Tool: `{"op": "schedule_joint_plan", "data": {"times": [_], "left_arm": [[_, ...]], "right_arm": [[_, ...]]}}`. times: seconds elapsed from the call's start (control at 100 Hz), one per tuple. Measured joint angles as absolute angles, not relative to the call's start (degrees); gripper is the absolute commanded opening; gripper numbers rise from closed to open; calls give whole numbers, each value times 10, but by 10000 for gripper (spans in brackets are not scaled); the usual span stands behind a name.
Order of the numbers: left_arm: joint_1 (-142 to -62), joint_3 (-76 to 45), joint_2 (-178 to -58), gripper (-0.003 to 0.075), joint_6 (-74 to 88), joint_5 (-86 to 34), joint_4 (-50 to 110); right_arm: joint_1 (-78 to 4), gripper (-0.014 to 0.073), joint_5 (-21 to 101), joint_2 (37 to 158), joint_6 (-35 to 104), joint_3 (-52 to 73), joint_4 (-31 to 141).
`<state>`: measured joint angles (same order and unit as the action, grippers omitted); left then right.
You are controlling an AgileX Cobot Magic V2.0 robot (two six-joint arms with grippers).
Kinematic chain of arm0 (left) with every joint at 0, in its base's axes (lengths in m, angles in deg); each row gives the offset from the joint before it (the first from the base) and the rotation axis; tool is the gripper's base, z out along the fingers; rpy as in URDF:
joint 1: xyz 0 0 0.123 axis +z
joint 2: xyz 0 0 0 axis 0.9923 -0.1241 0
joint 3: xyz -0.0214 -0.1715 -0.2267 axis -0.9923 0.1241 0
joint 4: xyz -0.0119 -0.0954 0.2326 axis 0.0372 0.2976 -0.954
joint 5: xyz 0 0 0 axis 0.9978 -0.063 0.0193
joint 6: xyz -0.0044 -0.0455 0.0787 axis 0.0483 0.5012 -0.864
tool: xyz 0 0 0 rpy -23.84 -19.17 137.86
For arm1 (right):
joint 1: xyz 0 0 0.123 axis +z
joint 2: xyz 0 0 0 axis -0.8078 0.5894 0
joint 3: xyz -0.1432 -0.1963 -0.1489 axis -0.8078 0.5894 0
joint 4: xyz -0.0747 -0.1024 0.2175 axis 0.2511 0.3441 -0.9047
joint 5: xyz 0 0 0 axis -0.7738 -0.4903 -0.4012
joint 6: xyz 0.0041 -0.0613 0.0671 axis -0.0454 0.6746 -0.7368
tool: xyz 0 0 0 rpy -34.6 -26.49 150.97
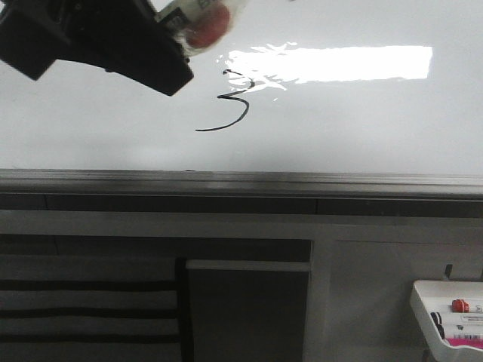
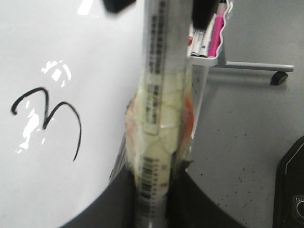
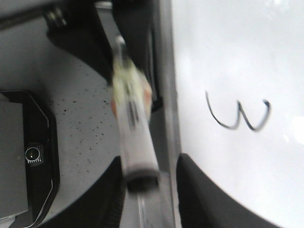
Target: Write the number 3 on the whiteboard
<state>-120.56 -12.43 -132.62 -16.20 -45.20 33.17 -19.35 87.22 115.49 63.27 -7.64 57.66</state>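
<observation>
I should use my left gripper to set the marker down on the blank whiteboard high (image 1: 13, 35) above the black-striped panel, beside the number 3.
The whiteboard (image 1: 362, 128) fills the upper front view, with a thin black number 3 (image 1: 234, 102) drawn on it. In the wrist views the number 3 (image 2: 52, 114) (image 3: 240, 116) also shows on the board. My left gripper (image 2: 154, 175) is shut on a marker (image 2: 164, 85) wrapped in yellowish and red tape. In the front view my left gripper (image 1: 185, 45) and the marker (image 1: 205, 24) hang at the top left, just off the 3. My right gripper (image 3: 147, 175) is open, its fingers apart on either side of the marker's end (image 3: 140, 173).
A grey metal rail (image 1: 241, 181) runs along the board's lower edge. A small white tray (image 1: 449, 309) with several markers sits at the bottom right, and that tray (image 2: 209, 52) shows beyond the held marker. A black box (image 3: 23, 152) lies on the speckled grey floor.
</observation>
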Motion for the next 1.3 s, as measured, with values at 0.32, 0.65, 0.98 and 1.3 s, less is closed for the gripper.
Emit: {"op": "schedule_joint_plan", "data": {"times": [0.32,0.65,0.98,1.3], "left_arm": [[-1018,-124,-1327,-19,-46,-434,340],[-896,-123,-1367,-19,3,-381,433],[-891,-122,-1391,18,22,-340,447],[-891,-122,-1392,262,115,-337,372]], "right_arm": [[-312,221,917,1075,556,-79,616],[-318,221,916,1074,553,-79,616],[-318,221,914,1074,553,-79,616],[-318,221,913,1074,552,-79,616]]}}
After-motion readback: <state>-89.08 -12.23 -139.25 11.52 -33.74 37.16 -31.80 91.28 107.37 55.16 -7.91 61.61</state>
